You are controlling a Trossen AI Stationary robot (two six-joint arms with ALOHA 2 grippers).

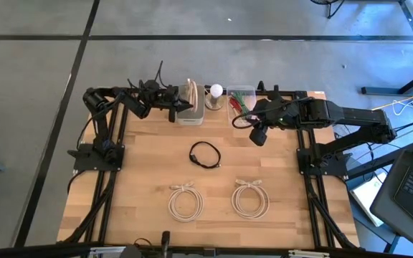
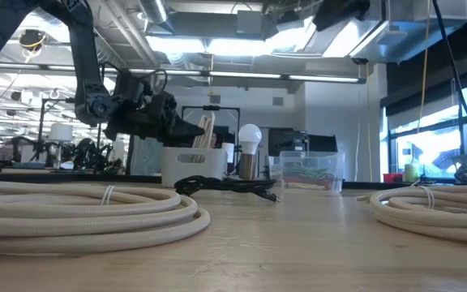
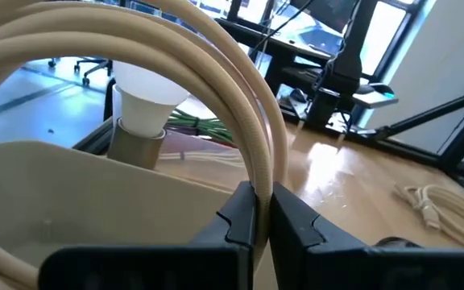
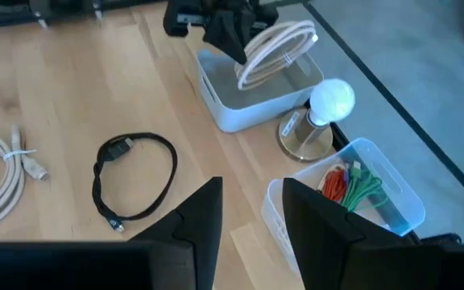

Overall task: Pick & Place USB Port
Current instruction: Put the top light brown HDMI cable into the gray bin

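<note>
Next, I let go of the beige coiled cable with my left gripper inside the white bin (image 1: 193, 105) (image 3: 87, 234), beside the light bulb. The coil is on edge over the bin now.
A beige coiled cable (image 1: 191, 93) stands on edge over the white bin (image 1: 190, 119) at the table's far edge, and my left gripper (image 1: 180, 107) is shut on it. In the right wrist view the coil (image 4: 276, 48) sits above the bin (image 4: 240, 105). A black cable loop (image 1: 205, 155) lies flat at mid-table. Two more beige coils (image 1: 185, 201) (image 1: 250, 199) lie near the front edge. My right gripper (image 4: 252, 217) is open and hovers above the table to the right of the black cable (image 4: 135, 181), touching nothing. My left gripper pinches the beige coil's bundled strands (image 3: 262, 181) between its two fingers (image 3: 240, 213); the fingers lie across the strands. It comes level from the table's left side. The coil stands upright on edge above the white bin (image 3: 55, 193); I cannot tell whether its lower part touches the bin.
A light bulb on a base (image 1: 214, 94) stands right of the white bin. A clear bin (image 1: 241, 99) with green and orange wires sits beside it. Bare wood lies between the black cable and the beige coils. Beyond the table are floor and desks.
</note>
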